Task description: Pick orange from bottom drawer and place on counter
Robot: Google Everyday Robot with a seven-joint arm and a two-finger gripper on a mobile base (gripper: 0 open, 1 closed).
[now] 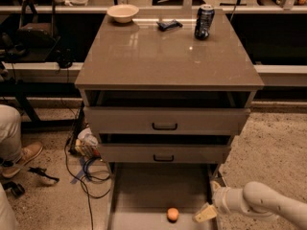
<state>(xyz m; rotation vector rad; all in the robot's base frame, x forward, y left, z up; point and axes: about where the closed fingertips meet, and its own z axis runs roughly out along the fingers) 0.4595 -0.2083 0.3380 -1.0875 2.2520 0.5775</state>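
The orange in the bottom drawer is next, and my gripper should go to the orange's middle (172,214) from the side nearest the white arm and close there.
The orange (172,214) is a small round fruit lying on the floor of the bottom drawer (144,190), which is pulled out towards me below the two grey drawer fronts. The counter (163,56) is the wide glossy grey-brown top of the cabinet. My gripper (206,213) comes in from the lower right on a white arm. It hangs low over the drawer's right side, a little to the right of the orange and apart from it. Two pale fingers show, spread apart.
On the counter stand a white bowl (123,12) at the back left, a dark small object (170,25) and a soda can (204,22) at the back right. Cables and clutter (86,152) lie on the floor left of the cabinet, beside a person's leg and shoe (14,147).
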